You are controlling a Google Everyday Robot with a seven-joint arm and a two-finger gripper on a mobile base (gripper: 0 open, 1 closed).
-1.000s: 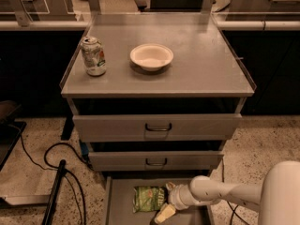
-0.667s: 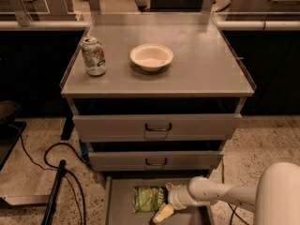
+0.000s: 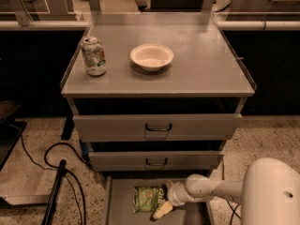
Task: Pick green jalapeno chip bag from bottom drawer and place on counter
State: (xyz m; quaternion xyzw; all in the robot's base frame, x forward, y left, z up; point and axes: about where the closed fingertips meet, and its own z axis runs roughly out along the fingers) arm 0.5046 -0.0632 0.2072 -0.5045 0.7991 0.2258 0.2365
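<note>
Next, my gripper grips the chip bag's side edge [image 3: 161, 198] nearest my arm, to take the green jalapeno chip bag out of the bottom drawer.
The green jalapeno chip bag [image 3: 145, 198] lies flat on the floor of the bottom drawer [image 3: 123, 207], which is pulled out at the foot of the cabinet. My gripper [image 3: 162, 201] reaches in from the right, low in the drawer, right at the bag's right edge. It is open, with one pale finger [image 3: 161, 211] in front of the bag's corner and a dark one behind it. The bag rests on the drawer floor. The counter [image 3: 197, 60] is the grey cabinet top above.
A silver-grey soda can [image 3: 94, 56] stands at the counter's left and a white bowl [image 3: 152, 56] near its middle. Two handled drawers [image 3: 158, 126] are shut above the bottom one. Black cables [image 3: 56, 165] lie on the floor to the left.
My gripper has moved slightly left, closer to the bag's right edge. The bag has not moved.
</note>
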